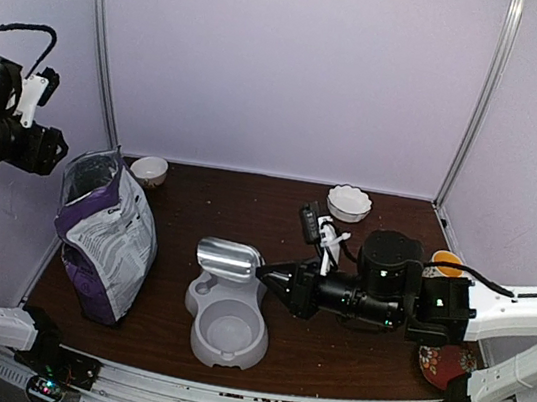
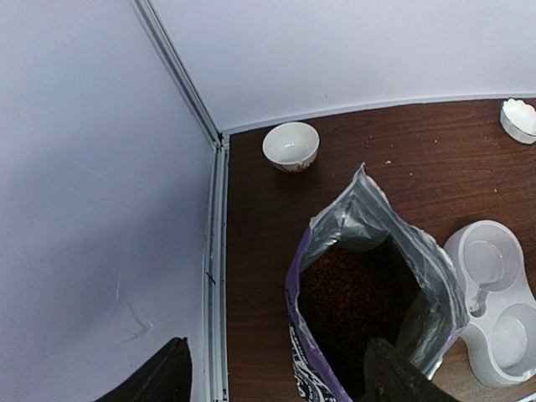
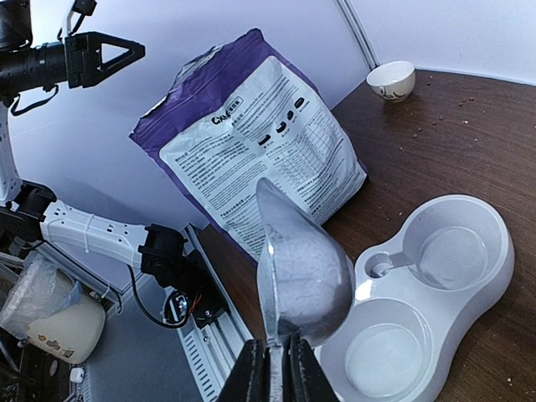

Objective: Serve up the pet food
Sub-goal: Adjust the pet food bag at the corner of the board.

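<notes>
Next, my left gripper grips the pet food bag's purple rim (image 1: 63,199) (image 2: 305,342) on the side facing away from the grey double bowl.
The purple pet food bag (image 1: 106,237) stands open at the table's left. The left wrist view looks down into it at the reddish-brown kibble (image 2: 356,293). My left gripper (image 1: 49,150) hangs open and empty above the bag; its dark fingers (image 2: 394,377) point toward the bag's left rim. My right gripper (image 1: 272,280) is shut on the handle of the metal scoop (image 1: 227,259), held over the far compartment of the grey double bowl (image 1: 225,321). The right wrist view shows the scoop (image 3: 297,264) above the bowl (image 3: 427,301), with the bag (image 3: 260,167) behind. No kibble shows in the scoop or the bowl.
A small white bowl (image 1: 149,170) stands at the back left and a scalloped white dish (image 1: 349,203) at the back right. An orange cup (image 1: 447,261) and a red plate (image 1: 446,367) lie under my right arm. A few loose pellets (image 3: 435,117) lie on the table.
</notes>
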`<act>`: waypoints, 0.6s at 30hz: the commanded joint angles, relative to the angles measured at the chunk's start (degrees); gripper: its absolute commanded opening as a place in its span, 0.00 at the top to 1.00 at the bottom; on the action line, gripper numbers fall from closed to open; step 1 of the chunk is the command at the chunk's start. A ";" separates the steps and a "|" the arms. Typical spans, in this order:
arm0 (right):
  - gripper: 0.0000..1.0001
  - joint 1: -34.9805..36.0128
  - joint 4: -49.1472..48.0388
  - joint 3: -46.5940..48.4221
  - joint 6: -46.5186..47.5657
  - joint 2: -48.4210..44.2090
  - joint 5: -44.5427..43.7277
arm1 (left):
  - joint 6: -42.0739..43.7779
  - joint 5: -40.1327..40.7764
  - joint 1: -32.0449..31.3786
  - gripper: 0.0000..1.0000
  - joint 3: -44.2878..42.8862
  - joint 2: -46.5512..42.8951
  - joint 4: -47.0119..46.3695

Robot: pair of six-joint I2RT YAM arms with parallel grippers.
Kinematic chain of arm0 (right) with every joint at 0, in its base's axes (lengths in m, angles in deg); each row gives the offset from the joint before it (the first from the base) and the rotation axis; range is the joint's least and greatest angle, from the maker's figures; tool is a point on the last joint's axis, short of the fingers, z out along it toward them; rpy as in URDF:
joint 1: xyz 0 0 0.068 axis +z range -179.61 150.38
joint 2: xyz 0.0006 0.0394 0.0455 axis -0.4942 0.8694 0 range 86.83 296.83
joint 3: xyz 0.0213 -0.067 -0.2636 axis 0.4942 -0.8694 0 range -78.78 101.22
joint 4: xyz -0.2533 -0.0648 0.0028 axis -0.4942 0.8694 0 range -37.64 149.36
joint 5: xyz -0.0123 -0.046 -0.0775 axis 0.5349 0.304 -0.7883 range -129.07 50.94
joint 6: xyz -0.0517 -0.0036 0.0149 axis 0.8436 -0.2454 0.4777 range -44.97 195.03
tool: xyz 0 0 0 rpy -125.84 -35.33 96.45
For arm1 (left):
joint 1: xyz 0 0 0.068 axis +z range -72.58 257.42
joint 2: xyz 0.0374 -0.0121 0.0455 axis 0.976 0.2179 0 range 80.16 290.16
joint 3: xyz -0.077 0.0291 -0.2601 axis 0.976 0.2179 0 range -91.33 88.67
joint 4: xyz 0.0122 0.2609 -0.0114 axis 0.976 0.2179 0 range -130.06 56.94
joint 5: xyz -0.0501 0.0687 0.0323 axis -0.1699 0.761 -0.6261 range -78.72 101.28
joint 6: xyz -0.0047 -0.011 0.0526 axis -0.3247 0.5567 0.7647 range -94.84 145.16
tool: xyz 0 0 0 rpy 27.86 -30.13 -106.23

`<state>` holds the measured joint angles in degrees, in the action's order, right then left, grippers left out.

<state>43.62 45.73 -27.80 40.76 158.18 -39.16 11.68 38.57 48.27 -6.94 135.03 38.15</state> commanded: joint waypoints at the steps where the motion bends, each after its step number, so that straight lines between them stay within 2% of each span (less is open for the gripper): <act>1: 1.00 -0.27 -0.78 -0.63 0.38 -1.67 -1.40 | 1.10 -6.00 3.76 0.26 1.20 2.76 -1.15; 7: 1.00 -0.30 -0.74 -0.73 -0.08 -1.22 -0.72 | -0.94 -15.59 9.60 0.35 2.79 6.65 -1.32; 18: 1.00 -0.27 -0.02 -1.37 0.26 -1.60 -0.51 | -3.92 -18.73 13.59 0.54 10.38 8.83 -2.48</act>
<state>43.59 46.19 -28.80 40.74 158.18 -39.14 9.56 21.70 60.31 1.72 143.33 37.58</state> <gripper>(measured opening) 0.118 0.479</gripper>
